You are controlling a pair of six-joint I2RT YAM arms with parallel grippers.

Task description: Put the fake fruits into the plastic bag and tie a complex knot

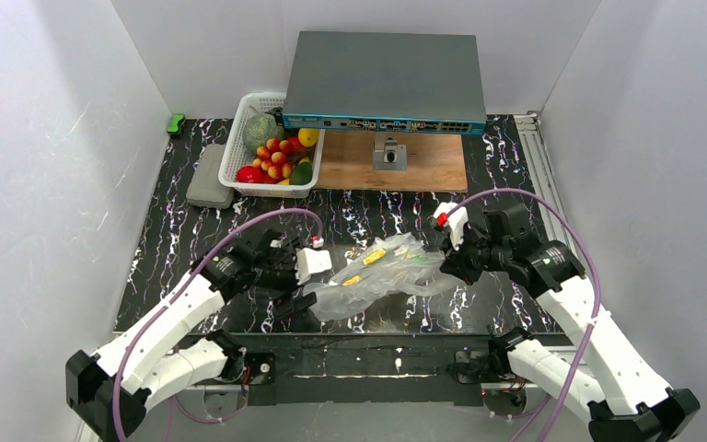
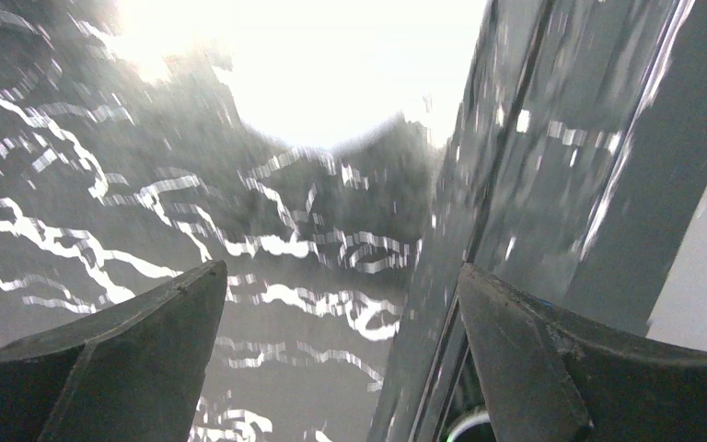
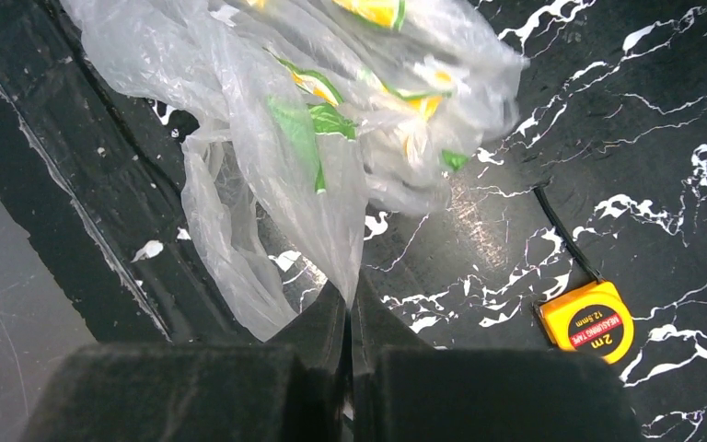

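The plastic bag bunches into a narrow fold in my right gripper, so that fold should be laid down and my right gripper should take the bag's far side (image 1: 407, 243).
The fake fruits (image 1: 276, 157) lie in a white lattice basket (image 1: 235, 152) at the back left: a red-orange cluster, red, yellow and green pieces. The plastic bag (image 1: 382, 274), clear with yellow-green prints, lies crumpled on the black marbled table between my arms. My right gripper (image 1: 448, 261) is at the bag's right end. In the right wrist view it (image 3: 350, 293) is shut on a fold of the bag (image 3: 313, 138). My left gripper (image 1: 308, 293) is at the bag's left end. Its jaws (image 2: 339, 276) stand open, with only the table between them.
A grey network switch (image 1: 382, 83) is held up above a wooden board (image 1: 391, 166) at the back. A grey block (image 1: 209, 175) lies left of the basket. A yellow tape measure (image 3: 587, 320) lies on the table near my right gripper. White walls enclose three sides.
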